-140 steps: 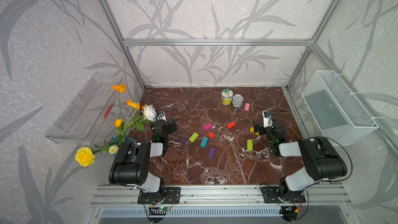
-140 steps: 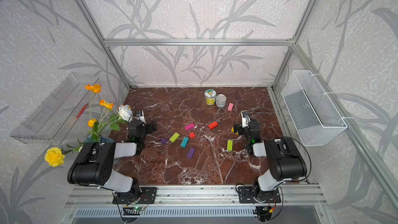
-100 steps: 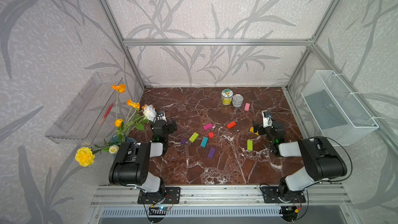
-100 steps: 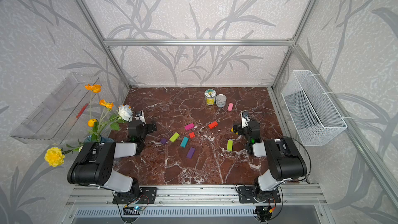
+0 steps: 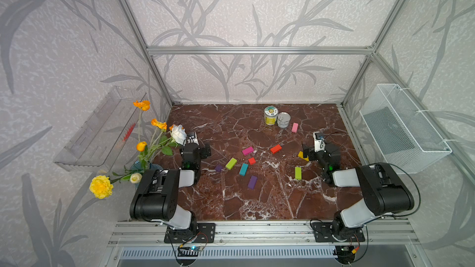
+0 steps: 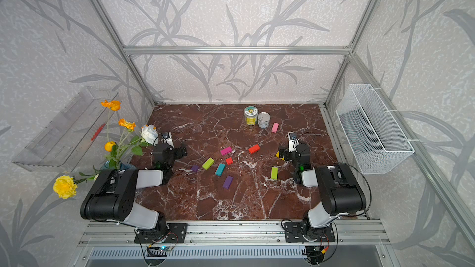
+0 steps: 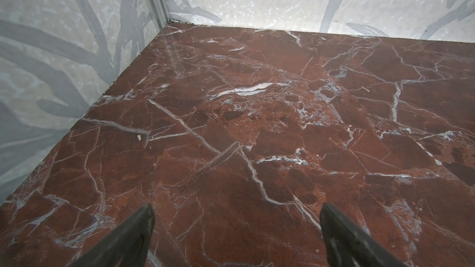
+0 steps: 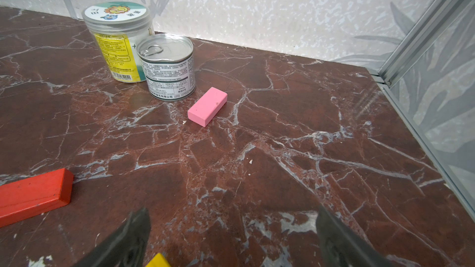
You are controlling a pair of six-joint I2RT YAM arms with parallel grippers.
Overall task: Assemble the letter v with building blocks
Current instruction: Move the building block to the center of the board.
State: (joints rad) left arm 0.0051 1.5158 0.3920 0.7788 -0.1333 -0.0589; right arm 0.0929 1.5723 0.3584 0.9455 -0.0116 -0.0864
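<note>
The robot's left gripper will move to the magenta block next and close its fingers beside the magenta block's end (image 5: 243, 153) that is closest to the flowers.
In both top views the building blocks lie scattered and apart on the marble table (image 5: 257, 201): magenta (image 5: 247, 150), red brick (image 5: 275, 148), red cube (image 5: 252, 160), lime green (image 5: 230, 163), teal (image 5: 243, 169), purple (image 5: 252, 182), a second lime green (image 5: 298, 173) and pink (image 5: 294, 127). No letter v is in view. My left gripper (image 7: 236, 209) is open over bare marble at the left, near the flowers. My right gripper (image 8: 231, 211) is open too, with a yellow block (image 8: 158, 261) beside one finger. The pink block (image 8: 207, 106) and red brick (image 8: 33, 195) lie ahead of it.
Two tin cans (image 5: 271, 115) (image 5: 283, 120) stand at the back next to the pink block. A vase of flowers (image 5: 144, 155) leans in beside my left arm. A wire basket (image 5: 403, 129) hangs on the right wall and a clear tray (image 5: 97, 129) on the left wall.
</note>
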